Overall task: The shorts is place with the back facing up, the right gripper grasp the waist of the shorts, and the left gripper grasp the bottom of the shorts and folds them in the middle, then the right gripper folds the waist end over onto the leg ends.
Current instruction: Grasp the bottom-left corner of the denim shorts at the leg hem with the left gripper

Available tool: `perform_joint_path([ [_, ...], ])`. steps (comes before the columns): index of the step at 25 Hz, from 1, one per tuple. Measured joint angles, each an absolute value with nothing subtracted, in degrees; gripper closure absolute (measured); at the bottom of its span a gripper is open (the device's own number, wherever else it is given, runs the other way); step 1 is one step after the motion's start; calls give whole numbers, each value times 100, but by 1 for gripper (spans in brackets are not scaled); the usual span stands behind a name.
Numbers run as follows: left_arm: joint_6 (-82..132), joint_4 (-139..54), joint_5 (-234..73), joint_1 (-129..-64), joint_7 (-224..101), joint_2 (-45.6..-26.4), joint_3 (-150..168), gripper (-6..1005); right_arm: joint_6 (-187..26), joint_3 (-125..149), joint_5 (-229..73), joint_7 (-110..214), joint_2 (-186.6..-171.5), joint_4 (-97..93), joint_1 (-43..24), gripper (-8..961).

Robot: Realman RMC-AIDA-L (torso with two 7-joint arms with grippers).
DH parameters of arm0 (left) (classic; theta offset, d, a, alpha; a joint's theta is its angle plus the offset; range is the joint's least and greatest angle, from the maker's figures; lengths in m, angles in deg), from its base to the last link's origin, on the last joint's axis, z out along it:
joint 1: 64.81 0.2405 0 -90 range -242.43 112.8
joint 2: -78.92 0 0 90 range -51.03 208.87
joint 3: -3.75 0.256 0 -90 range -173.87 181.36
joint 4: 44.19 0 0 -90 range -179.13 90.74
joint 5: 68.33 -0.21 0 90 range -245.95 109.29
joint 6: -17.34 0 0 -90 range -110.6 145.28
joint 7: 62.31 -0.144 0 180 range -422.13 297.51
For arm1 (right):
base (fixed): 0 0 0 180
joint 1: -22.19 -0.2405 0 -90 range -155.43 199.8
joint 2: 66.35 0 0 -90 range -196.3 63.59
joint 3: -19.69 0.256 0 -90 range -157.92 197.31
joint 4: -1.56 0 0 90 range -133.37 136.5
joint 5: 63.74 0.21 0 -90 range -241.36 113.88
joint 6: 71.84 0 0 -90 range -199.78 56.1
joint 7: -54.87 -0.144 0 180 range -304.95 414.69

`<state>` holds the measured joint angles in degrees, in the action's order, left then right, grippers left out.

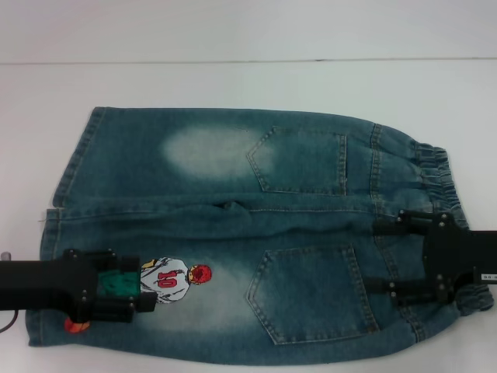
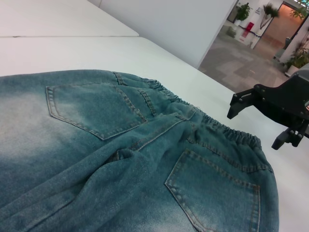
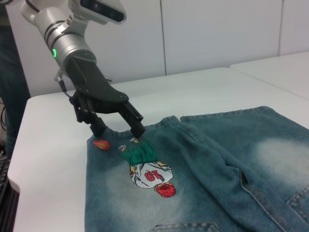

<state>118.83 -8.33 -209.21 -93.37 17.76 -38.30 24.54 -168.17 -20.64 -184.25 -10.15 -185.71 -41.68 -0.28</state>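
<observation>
My left gripper needs to grip the near corner of the near leg's hem (image 1: 41, 330) on the shorts, beside the small orange ball.
The shorts (image 1: 311, 155) lie flat on the white table, back up, both patch pockets showing, with the elastic waist (image 1: 435, 167) to the right and the leg hems (image 1: 74, 155) to the left. My left gripper (image 1: 144, 287) is open over the near leg's hem, its fingers straddling the embroidered player (image 1: 167, 281) beside the small orange ball (image 1: 75, 326). The right wrist view shows the left gripper (image 3: 118, 131) spread just above the hem (image 3: 212, 115). My right gripper (image 1: 380, 256) is open over the near part of the waistband. In the left wrist view the right gripper (image 2: 253, 129) hovers by the gathered waist (image 2: 227, 133).
The white table (image 1: 233, 85) extends well beyond the shorts on the far side, with a seam line across the back. The near hem lies close to the table's front edge. A second table (image 3: 270, 63) stands behind, and an open floor with plants (image 2: 246, 12) lies past the table's side.
</observation>
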Motion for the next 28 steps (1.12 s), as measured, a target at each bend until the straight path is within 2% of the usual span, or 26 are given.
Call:
perform_joint_path([
  [19,11876,-833,-20941,-9359,1827,-3845,2483,116,-16842,-2141,-18603,-1172,-18577,-4159,-88,42],
  [28,11941,-68,-20904,-9312,2765,-4055,2463,115,-16842,-2031,-18587,-1060,-18580,-4174,24,44],
])
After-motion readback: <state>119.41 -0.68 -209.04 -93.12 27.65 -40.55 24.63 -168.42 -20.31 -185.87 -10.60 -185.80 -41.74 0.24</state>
